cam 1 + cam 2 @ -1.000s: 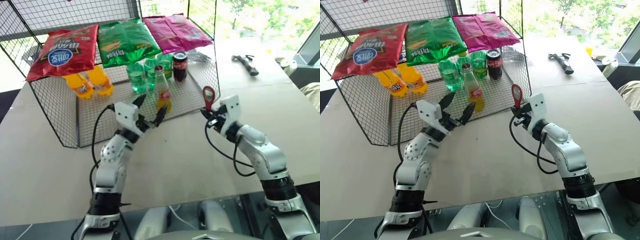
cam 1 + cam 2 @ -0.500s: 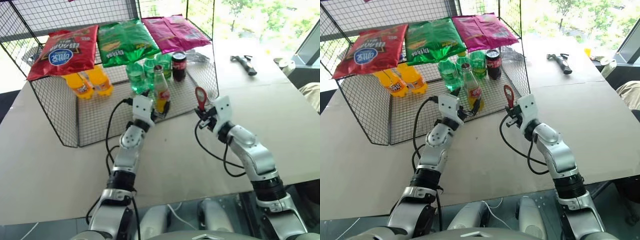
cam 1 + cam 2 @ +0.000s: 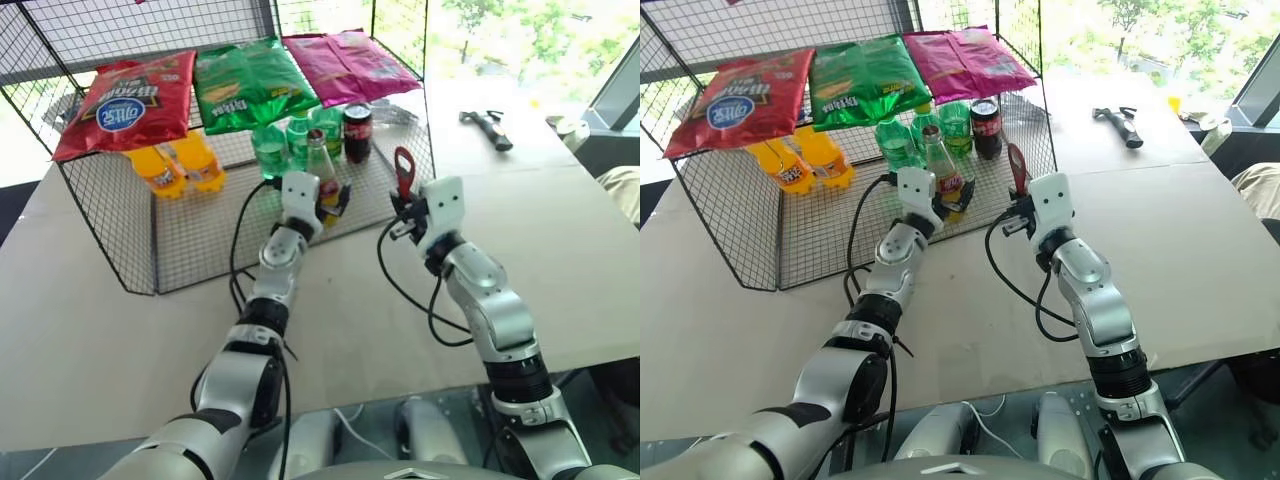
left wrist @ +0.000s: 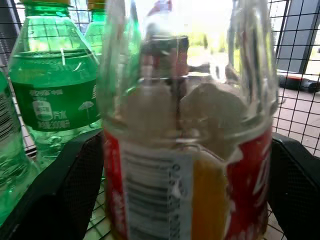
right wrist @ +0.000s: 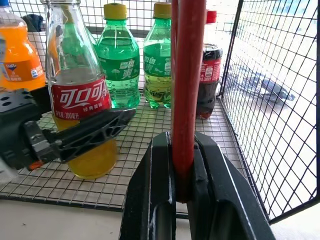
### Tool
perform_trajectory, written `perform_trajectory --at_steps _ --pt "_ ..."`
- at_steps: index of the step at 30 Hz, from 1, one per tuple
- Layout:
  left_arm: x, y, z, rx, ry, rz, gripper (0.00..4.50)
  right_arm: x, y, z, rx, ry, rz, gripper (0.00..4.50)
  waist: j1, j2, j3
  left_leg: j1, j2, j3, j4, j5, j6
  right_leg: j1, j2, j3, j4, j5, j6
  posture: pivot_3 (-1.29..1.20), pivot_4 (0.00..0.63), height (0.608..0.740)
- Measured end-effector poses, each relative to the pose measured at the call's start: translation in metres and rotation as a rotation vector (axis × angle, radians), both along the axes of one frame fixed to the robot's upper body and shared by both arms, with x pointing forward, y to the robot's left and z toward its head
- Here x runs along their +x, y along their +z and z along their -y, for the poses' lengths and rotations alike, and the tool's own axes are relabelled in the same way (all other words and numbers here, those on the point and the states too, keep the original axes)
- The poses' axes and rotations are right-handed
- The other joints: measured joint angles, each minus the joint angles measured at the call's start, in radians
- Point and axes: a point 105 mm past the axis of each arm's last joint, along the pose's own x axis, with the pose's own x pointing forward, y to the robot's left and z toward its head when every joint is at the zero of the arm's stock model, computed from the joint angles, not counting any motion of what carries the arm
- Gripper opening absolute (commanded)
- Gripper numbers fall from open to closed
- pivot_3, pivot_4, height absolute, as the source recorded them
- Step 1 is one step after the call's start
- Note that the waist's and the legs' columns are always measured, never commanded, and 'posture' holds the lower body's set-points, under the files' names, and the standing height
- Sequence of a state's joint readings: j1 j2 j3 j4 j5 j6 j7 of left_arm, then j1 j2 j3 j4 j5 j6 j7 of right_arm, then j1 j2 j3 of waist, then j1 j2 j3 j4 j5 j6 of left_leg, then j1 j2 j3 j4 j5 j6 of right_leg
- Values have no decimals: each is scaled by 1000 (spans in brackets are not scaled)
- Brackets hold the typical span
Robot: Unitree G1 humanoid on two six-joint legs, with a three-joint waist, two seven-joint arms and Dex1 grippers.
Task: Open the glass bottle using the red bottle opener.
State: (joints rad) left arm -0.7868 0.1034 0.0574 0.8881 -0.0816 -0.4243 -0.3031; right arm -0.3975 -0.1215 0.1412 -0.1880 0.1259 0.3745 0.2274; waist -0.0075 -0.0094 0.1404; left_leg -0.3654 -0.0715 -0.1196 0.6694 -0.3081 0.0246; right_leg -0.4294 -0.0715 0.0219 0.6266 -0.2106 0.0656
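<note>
I have my left gripper low around the glass bottle's red label, far below its cap, so next I pull the bottle back toward my base and keep the bottle's top (image 5: 66, 37) free for the red opener.
The glass bottle (image 3: 320, 168) stands upright on the wire rack's lower shelf, with orange drink, a red label and a metal cap. My left gripper (image 3: 327, 200) is open around its lower body, one black finger (image 4: 60, 190) on each side of the label. My right gripper (image 3: 408, 212) is shut on the handle of the red bottle opener (image 3: 403, 168), which it holds upright with the ring head on top. The opener is just to the right of the bottle, near the rack's front right corner. In the right wrist view the opener (image 5: 187, 75) rises between my fingers.
Green plastic bottles (image 3: 272, 150) (image 3: 180, 165) and a dark cola bottle (image 3: 358, 130) stand close behind the glass bottle, and orange bottles stand well to its left. Chip bags (image 3: 250, 85) lie on the rack's top. The rack's wire side wall (image 5: 270, 100) stands right of the opener. A tool (image 3: 490, 128) lies far right.
My left gripper has reached forward into the rack and now straddles the glass bottle. My right gripper has carried the opener up and left, closer to the bottle.
</note>
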Motion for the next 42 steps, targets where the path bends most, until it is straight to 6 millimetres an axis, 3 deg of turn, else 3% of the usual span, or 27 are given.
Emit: perform_trajectory --at_steps 4,8,11,18,21,26,31,36,37,40,42 --pt "4 2 2 -1 -12 -6 2770 1 0 2 -2 -6 1 0 -7 0 0 0 0 0 0 0 0 0 0 0 0 0 0 0 150 740" --pt "3 2 3 2 -25 -1 2815 0 0 1 -1 -6 3 0 -8 0 0 0 0 0 0 0 0 0 0 0 0 0 0 0 150 740" --pt "-9 0 -1 -13 -65 25 2815 1 2 4 7 -18 10 0 -11 0 0 0 1 0 0 0 0 -1 0 1 0 0 0 0 150 740" --pt "-61 -2 -15 11 -183 11 2815 5 5 18 4 -56 19 0 -35 0 0 -1 2 1 -1 0 0 -3 0 3 1 0 0 0 150 740" --pt "-88 7 -26 48 -213 -5 2815 8 7 26 4 -78 27 0 -33 0 0 -1 3 1 -1 0 0 -3 1 3 2 0 0 0 150 740" --pt "-122 9 -33 84 -228 -36 2815 14 9 25 8 -74 32 0 -28 0 0 1 3 2 0 0 0 -2 1 4 2 0 0 0 150 740" --pt "-130 -15 -36 79 -197 -116 2815 15 8 21 15 -52 33 0 -23 0 0 1 3 2 0 0 0 -2 1 3 2 0 -1 0 150 740" --pt "-130 -21 -30 61 -204 -112 2815 15 8 19 16 -42 37 0 -23 0 0 1 3 3 0 0 0 -2 1 3 2 0 -1 0 150 740" --pt "-130 -22 -30 59 -204 -112 3615 15 9 19 16 -42 39 0 -23 0 0 1 3 3 0 0 0 -2 1 3 2 0 -1 0 150 740" --pt "-131 -19 -28 52 -213 -87 4468 15 9 21 8 -42 41 0 -23 0 0 1 3 3 0 0 0 -2 1 3 2 0 -1 0 150 740" --pt "-131 -18 -29 53 -211 -72 4468 15 9 21 5 -44 42 0 -22 0 0 1 3 3 0 0 0 -1 1 4 2 0 -1 0 150 740"
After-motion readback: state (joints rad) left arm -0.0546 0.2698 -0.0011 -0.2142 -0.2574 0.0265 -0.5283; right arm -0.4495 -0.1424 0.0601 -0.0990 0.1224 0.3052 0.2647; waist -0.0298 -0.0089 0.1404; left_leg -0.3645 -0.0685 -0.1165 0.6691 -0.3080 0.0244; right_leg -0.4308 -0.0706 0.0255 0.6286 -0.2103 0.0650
